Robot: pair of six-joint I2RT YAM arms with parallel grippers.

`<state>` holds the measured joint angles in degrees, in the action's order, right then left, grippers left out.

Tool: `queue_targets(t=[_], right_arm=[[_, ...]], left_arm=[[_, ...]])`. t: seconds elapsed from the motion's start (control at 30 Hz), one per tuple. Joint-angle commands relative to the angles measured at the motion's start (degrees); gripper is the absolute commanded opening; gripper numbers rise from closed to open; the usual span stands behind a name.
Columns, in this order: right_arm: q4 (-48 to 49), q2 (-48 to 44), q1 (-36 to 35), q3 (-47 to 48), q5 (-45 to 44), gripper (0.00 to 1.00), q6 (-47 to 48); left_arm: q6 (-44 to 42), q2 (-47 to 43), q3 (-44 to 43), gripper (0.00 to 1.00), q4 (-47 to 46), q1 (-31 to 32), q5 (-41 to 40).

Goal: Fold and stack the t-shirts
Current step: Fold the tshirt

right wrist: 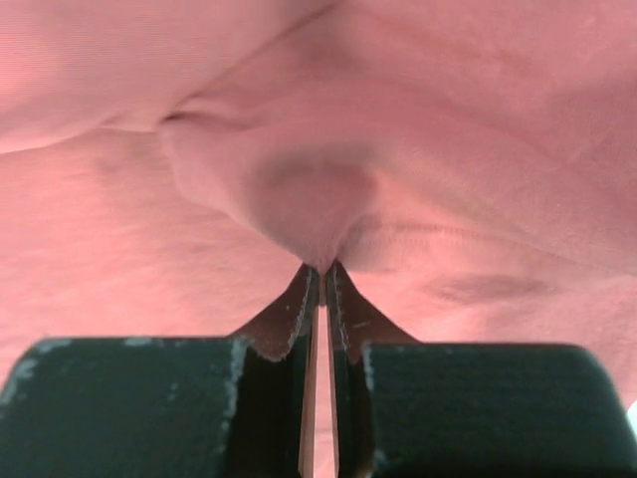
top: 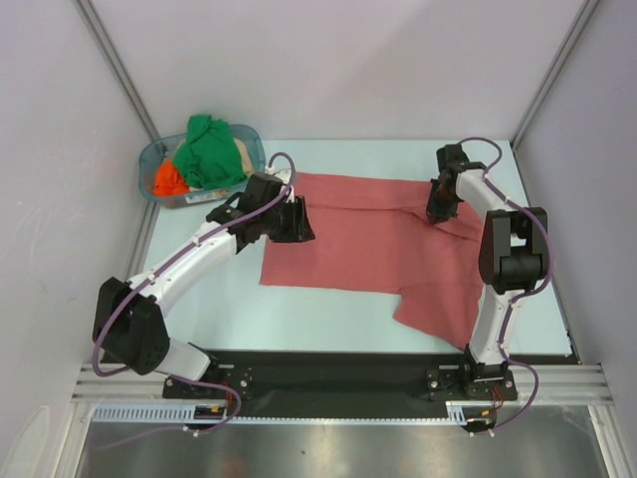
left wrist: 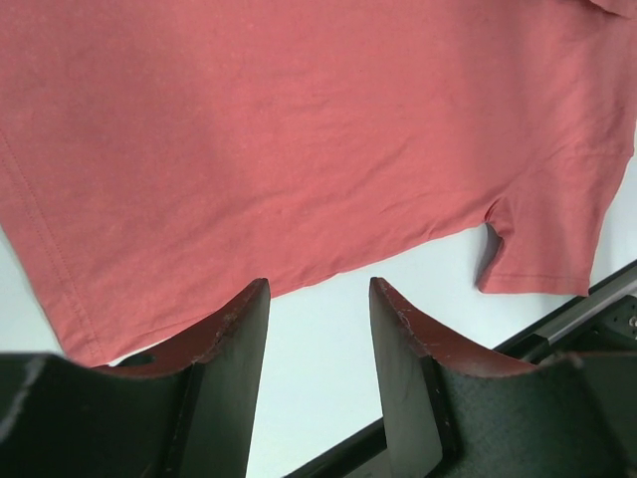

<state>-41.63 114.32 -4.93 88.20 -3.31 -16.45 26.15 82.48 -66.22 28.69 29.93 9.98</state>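
The left gripper should next move to the near corner of the salmon-red t-shirt's hem (top: 264, 282) (left wrist: 88, 358), on the side away from the tub, and close there.
A large salmon-red t-shirt (top: 368, 249) lies spread on the pale table, with one sleeve hanging toward the near right. My left gripper (top: 299, 221) is at the shirt's left edge. In the left wrist view it is open and empty (left wrist: 318, 289) over bare table just off the shirt's hem (left wrist: 299, 129). My right gripper (top: 438, 211) is at the shirt's far right part. In the right wrist view it is shut (right wrist: 320, 271) on a pinched-up fold of the salmon-red cloth (right wrist: 309, 189). Green (top: 209, 149), orange (top: 167, 181) and beige (top: 242, 154) t-shirts sit bunched in the tub.
The clear blue-tinted plastic tub (top: 149, 169) stands at the back left corner, close behind my left arm. A black rail (top: 328, 373) runs along the near table edge. White walls with metal posts enclose the left, back and right sides.
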Motion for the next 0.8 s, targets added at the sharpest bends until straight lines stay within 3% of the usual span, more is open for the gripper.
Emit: queue_targets(t=[0.0,0.33,0.43,0.47,0.57,0.67,0.77], right_arm=[[-7.8,-0.9,-0.3,3.4,4.4,0.00,-1.7],[-15.4,-2.2,0.2,2.2,7.9,0.02,-4.1],[-15.0,-5.8,1.4,-0.4,6.8,0.18,-4.5],[-14.7,-6.7,2.3,-1.4,7.3,0.34,-4.6],[-13.8,-10.8,4.4,-2.2,6.2,0.56,-4.6],[-12.8,-13.8,7.5,-2.9,6.4,0.60,-5.0],[-11.0,-16.6,12.2,-5.7,8.4,0.53,-6.3]], left_arm=[[1.1,0.7,-2.4,0.50,-1.3,-0.2,2.1],[0.7,3.1,-3.0,0.50,-1.7,-0.2,5.5],[1.0,3.9,-3.0,0.50,-1.7,-0.2,6.4],[0.9,4.4,-3.1,0.50,-1.8,-0.2,6.7],[0.4,5.0,-4.1,0.50,-1.4,-0.2,6.5],[-0.4,5.9,-5.6,0.50,-1.0,-0.2,6.3],[-1.1,6.7,-6.9,0.50,-0.2,-0.2,6.4]])
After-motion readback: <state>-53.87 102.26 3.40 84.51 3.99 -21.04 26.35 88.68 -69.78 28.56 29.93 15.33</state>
